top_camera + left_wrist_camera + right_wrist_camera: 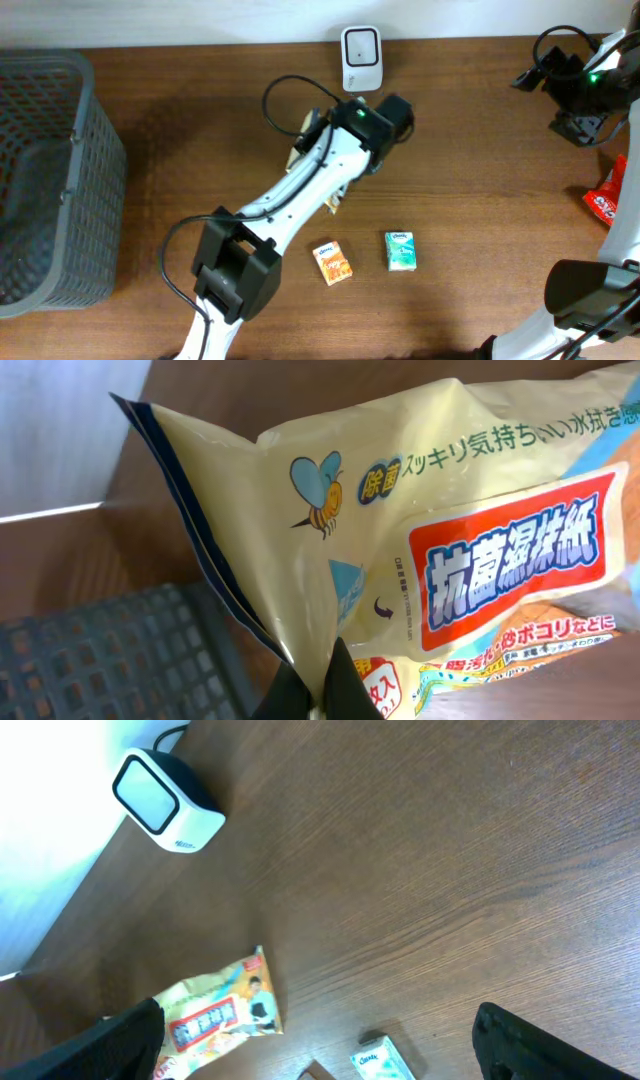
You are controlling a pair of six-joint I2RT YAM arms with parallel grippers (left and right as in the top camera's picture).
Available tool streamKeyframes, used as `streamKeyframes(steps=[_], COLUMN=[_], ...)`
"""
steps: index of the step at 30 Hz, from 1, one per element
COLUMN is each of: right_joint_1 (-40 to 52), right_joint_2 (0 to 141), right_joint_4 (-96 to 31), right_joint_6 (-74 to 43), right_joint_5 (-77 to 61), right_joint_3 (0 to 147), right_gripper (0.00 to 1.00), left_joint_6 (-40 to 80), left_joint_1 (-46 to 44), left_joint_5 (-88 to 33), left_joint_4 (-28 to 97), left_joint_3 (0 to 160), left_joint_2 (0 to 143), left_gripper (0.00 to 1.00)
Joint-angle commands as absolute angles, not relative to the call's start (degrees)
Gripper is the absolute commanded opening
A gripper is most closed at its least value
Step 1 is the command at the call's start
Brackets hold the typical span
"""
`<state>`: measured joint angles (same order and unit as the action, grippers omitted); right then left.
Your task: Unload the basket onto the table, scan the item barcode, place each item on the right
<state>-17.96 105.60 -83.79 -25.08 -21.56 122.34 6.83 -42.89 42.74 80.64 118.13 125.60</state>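
Next, my left gripper puts down the yellow pack on the table (291, 170) behind the orange box, toward the basket.
The item is a yellow pack of wet wipes (430, 530) with a red label and a bee drawing. My left gripper (322, 700) is shut on its lower edge and holds it above the table. In the overhead view my left arm (330, 160) covers most of the pack, and only a sliver (299, 152) shows beside it. The white barcode scanner (360, 57) stands at the table's back edge, just beyond the left wrist. The right wrist view shows the scanner (165, 805) and the pack (220, 1015) below it. My right gripper (320, 1035) is open and holds nothing.
An orange box (333, 262) and a green tissue box (401, 250) lie near the front middle of the table. A grey mesh basket (50, 180) fills the left side. A red packet (605, 195) lies at the right edge, under my right arm (590, 80).
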Motion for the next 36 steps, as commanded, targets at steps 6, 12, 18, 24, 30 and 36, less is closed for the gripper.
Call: streamKeyframes(steps=[6,12,18,24,30,36], right_joint_1=[-17.6,-17.6,-17.6,-17.6,-17.6,-17.6], right_joint_2=[105.6,105.6,105.6,105.6,105.6,105.6], right_joint_4=[-83.8,-83.8,-83.8,-83.8,-83.8,-83.8], right_joint_6=[-24.9,-24.9,-24.9,-24.9,-24.9,-24.9], right_joint_5=[-21.8,-21.8,-21.8,-21.8,-21.8,-21.8], right_joint_3=[122.1,122.1,122.1,122.1,122.1,122.1], right_gripper=[0.99,0.99,0.99,0.99,0.99,0.99], left_joint_6=[11.1,11.1,11.1,11.1,11.1,10.2], left_joint_1=[-28.5,-17.7,-19.5,-32.2,-39.0,-38.8], left_joint_5=[76.8,69.9,79.3,53.1,15.8,1.9], left_joint_4=[81.1,77.6,77.2,78.5,78.3,78.1], left_joint_3=[118.9,118.8,118.5,118.5,121.8,143.7], left_joint_2=[125.8,126.7,135.8,135.8,135.7,135.7], left_gripper=[0.00,0.00,0.00,0.14,0.11,0.72])
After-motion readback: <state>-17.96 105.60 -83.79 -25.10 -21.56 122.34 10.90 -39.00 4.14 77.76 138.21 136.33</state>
